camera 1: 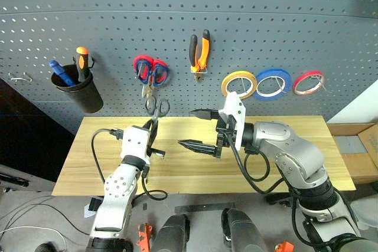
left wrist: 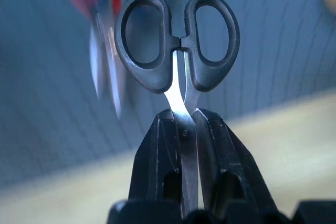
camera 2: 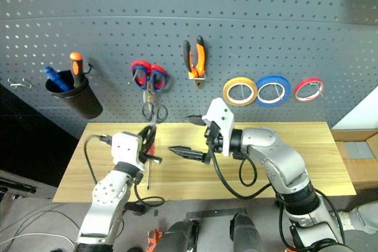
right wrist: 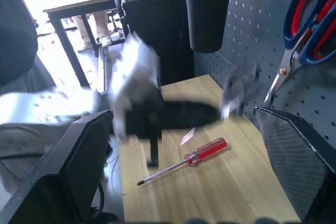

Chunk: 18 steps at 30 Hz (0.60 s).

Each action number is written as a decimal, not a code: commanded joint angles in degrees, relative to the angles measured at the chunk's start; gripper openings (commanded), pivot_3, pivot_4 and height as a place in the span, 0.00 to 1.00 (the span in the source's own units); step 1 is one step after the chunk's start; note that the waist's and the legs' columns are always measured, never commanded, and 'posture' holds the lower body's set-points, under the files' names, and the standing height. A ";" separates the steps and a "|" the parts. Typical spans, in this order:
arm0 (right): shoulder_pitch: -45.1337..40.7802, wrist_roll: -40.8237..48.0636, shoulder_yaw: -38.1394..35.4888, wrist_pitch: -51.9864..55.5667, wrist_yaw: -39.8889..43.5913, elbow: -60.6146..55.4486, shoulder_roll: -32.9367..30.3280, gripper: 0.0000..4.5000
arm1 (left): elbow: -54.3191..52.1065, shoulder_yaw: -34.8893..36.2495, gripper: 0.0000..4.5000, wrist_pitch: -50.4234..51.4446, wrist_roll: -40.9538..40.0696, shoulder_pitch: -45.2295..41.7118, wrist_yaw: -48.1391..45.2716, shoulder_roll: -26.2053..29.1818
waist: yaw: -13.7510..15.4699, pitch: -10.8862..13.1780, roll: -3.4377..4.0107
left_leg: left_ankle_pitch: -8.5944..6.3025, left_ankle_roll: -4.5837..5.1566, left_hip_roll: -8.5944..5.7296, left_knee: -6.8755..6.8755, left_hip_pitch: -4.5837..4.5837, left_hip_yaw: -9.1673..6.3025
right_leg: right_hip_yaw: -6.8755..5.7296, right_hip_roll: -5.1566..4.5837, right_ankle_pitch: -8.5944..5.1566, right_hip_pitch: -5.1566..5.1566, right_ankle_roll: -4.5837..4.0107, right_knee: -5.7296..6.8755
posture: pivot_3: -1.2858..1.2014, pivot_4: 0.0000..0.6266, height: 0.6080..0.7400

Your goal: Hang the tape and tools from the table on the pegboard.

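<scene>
Next, my left gripper lets go of the small black-handled scissors on the hook (camera 1: 150,77) (left wrist: 109,11), in front of the handles of the red-and-blue scissors.
My left gripper (camera 1: 152,136) is shut on the blades of the small black-handled scissors (left wrist: 177,40), holding them handles-up above the table (camera 1: 283,146), just below the red-and-blue scissors (camera 1: 150,72). The red-handled screwdriver (right wrist: 202,153) lies on the wood under that hand. My right gripper (camera 1: 196,129) stands open and empty over the table's middle, pointing toward the left gripper. On the pegboard (camera 1: 266,22) hang the orange-and-black pliers (camera 1: 199,52) and the yellowish tape (camera 1: 238,84).
A blue tape ring (camera 1: 273,82) and a thin red one (camera 1: 308,82) hang right of the yellowish tape. A black cup (camera 1: 77,90) with blue- and orange-handled tools hangs at the left, beside a bare hook (camera 1: 20,77). A person (right wrist: 16,24) stands beyond the table's left end.
</scene>
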 commanded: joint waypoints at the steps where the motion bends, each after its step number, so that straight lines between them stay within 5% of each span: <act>1: -1.75 0.20 -0.04 -2.49 1.14 -0.17 0.61 1.00 | -6.19 -0.99 0.03 -1.13 3.13 0.66 1.43 -0.51 | -0.01 -0.09 0.00 | 0.00 0.00 0.00 0.00 0.00 0.03 | 0.01 0.01 0.01 0.00 0.02 0.00 | 0.50 0.24 1.00; 8: -2.51 1.17 -1.24 -4.88 1.84 1.54 2.82 1.00 | -7.21 -0.05 0.03 1.65 4.25 -1.54 4.67 -3.96 | 0.03 -0.23 -0.02 | 0.01 0.00 0.05 0.04 0.04 0.05 | 0.00 0.13 0.03 0.00 0.02 0.07 | 0.50 0.23 1.00; 18: -6.53 -4.36 -5.42 -10.66 -9.01 8.92 8.41 1.00 | -3.94 1.30 0.03 3.73 2.35 -5.38 5.09 -5.54 | -0.11 -1.03 0.02 | 0.14 -0.20 0.03 0.15 0.06 0.10 | 0.05 0.18 0.18 -0.01 -0.03 0.13 | 0.49 0.22 1.00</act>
